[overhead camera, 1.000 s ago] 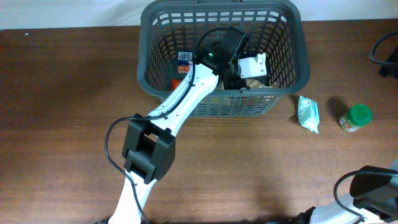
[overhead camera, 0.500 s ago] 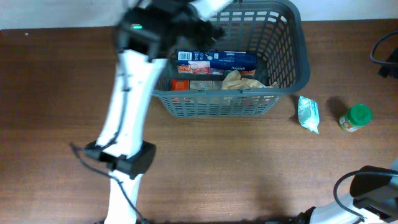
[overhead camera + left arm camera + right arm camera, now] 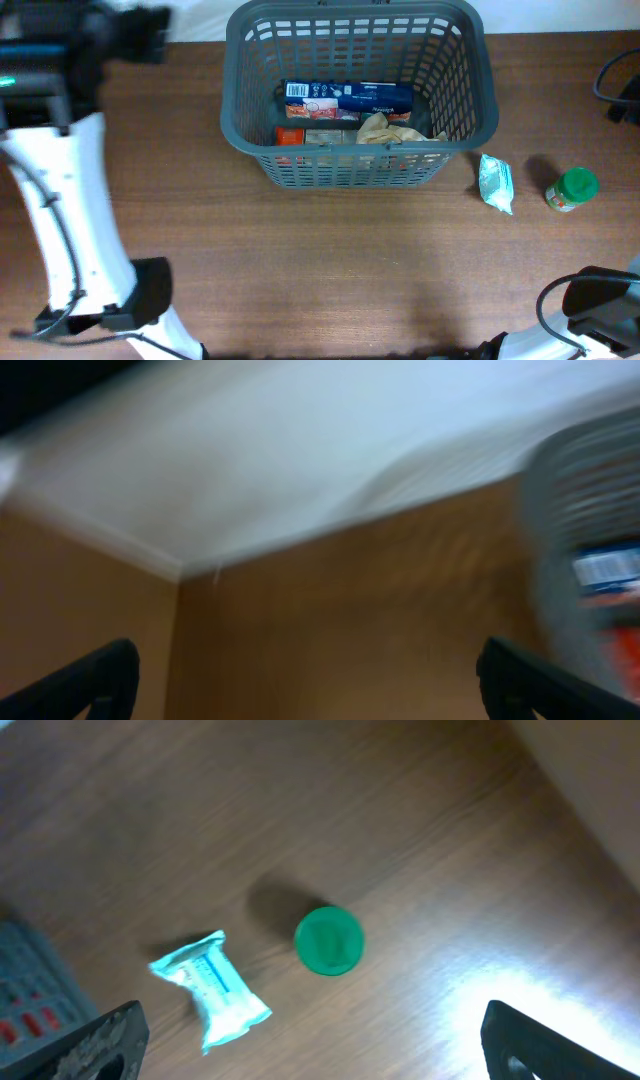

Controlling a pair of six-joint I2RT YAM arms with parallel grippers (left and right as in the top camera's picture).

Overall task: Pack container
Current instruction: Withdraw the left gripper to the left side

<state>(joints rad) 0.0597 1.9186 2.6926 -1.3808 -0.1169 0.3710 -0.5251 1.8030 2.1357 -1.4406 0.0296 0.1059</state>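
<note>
The robot's right gripper should next move down to the green-lidded jar next to the light blue packet and close around the jar's lid (image 3: 578,185) (image 3: 329,940).
The dark grey container (image 3: 460,130) stands at the table's back centre. It holds a blue box (image 3: 348,97), a red pack (image 3: 290,134) and a crumpled tan wrapper (image 3: 385,128). My left gripper (image 3: 143,38) is blurred at the far back left, well clear of the container. In the left wrist view the left gripper (image 3: 310,685) is open and empty over bare table, with the container (image 3: 590,490) blurred at the right edge. My right gripper (image 3: 315,1045) is open and empty, high above a green-lidded jar (image 3: 328,940) and a light blue packet (image 3: 210,992).
The light blue packet (image 3: 496,182) and the green-lidded jar (image 3: 572,189) lie on the table right of the container. A dark cable (image 3: 615,85) hangs at the right edge. The right arm's base (image 3: 600,300) sits at the front right corner.
My left arm has swung up out of the container and far to the left. The blue box now lies uncovered in the container. The right arm has not moved.
</note>
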